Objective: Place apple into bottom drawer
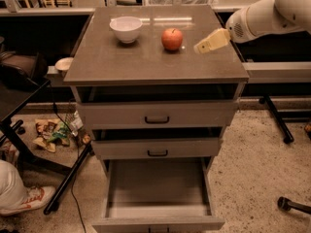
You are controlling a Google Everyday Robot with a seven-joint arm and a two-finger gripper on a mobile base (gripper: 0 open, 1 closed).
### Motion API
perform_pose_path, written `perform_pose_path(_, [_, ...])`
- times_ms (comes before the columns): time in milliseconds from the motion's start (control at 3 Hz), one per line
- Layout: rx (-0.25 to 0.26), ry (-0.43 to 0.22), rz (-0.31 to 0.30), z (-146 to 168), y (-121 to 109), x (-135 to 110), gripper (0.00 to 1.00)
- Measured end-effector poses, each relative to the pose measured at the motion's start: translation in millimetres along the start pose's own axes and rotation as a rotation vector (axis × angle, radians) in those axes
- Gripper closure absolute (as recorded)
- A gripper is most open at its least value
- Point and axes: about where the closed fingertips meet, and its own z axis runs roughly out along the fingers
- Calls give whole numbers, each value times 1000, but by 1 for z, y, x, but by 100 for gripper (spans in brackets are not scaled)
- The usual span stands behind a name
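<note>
My gripper closes next around the middle of the red-orange apple (172, 40), near the white bowl on the cabinet top.
The red-orange apple (172, 39) sits on the grey-brown cabinet top (146, 64), right of centre toward the back. My gripper (201, 46), pale yellow at the end of the white arm coming in from the upper right, hovers just to the right of the apple, a short gap away, not touching it. The bottom drawer (158, 191) is pulled out wide at the foot of the cabinet, and its flat inside holds nothing.
A white bowl (126, 29) stands on the cabinet top left of the apple. The two upper drawers with black handles (157, 120) are slightly open. A black stand and litter lie on the floor at the left. A wheeled base leg is at the right.
</note>
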Motion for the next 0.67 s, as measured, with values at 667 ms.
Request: perform_pose_path(667, [-16, -68, 63, 41, -1, -10, 0])
